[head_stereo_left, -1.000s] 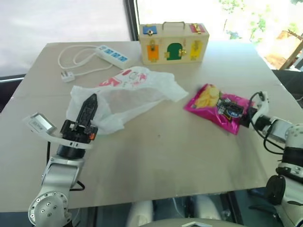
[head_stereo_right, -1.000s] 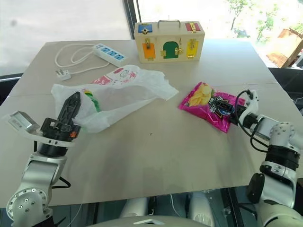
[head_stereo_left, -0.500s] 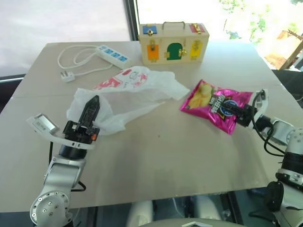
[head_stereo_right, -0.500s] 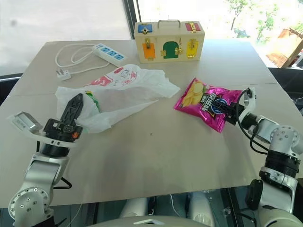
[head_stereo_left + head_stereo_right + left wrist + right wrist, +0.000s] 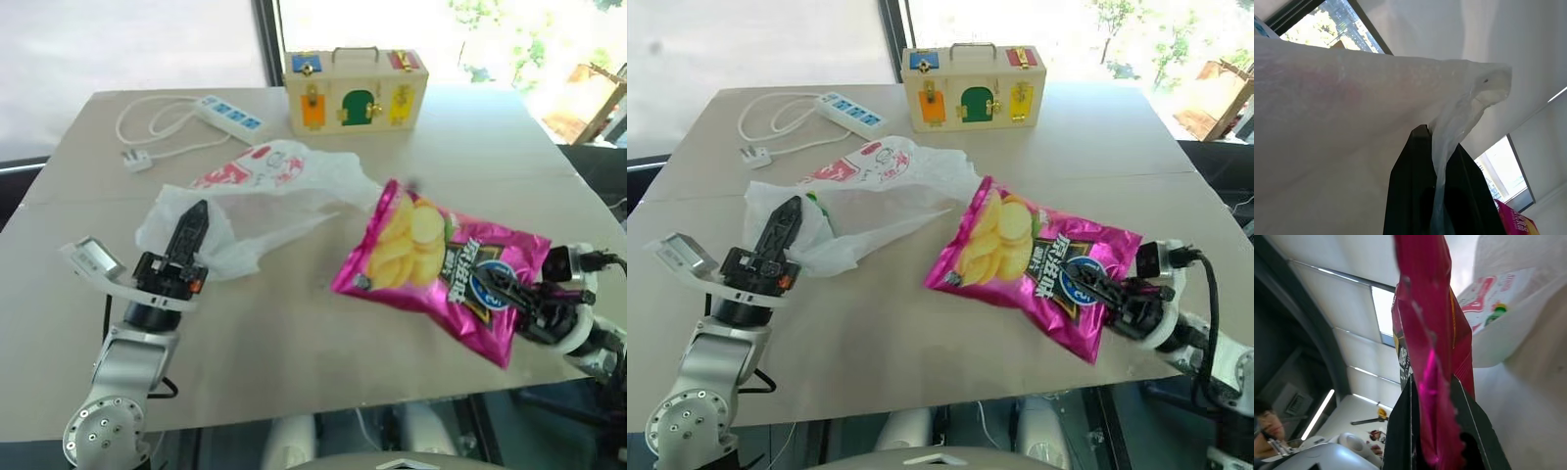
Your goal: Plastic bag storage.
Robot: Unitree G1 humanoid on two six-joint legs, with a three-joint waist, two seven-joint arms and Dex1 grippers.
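Observation:
Next, I let go of the magenta crisp packet with my right gripper just inside the open near edge of the plastic bag (image 5: pixel 302 235) (image 5: pixel 1499 343).
The plastic bag (image 5: pixel 265 191), crinkly white with red print, lies on the left half of the table. Its near edge is lifted, and my left gripper (image 5: pixel 194 211) is shut on it. In the left wrist view a twisted strip of the bag's film (image 5: pixel 1449 147) runs down between the black fingers (image 5: pixel 1410 196). My right gripper (image 5: pixel 1102 287) is shut on the lower edge of a magenta crisp packet (image 5: pixel 431 264), which it holds tilted above the table near the front right. In the right wrist view the packet (image 5: pixel 1425 323) rises from the shut jaws.
A wooden latch box (image 5: pixel 355 90) stands at the back of the table (image 5: pixel 294 343). A white power strip (image 5: pixel 232 114) with its cable and plug (image 5: pixel 137 159) lies at the back left. A person (image 5: pixel 1266 423) appears in the right wrist view.
My right gripper has shut on the crisp packet and drawn it up off the table, back towards me. The left gripper has kept still on the bag.

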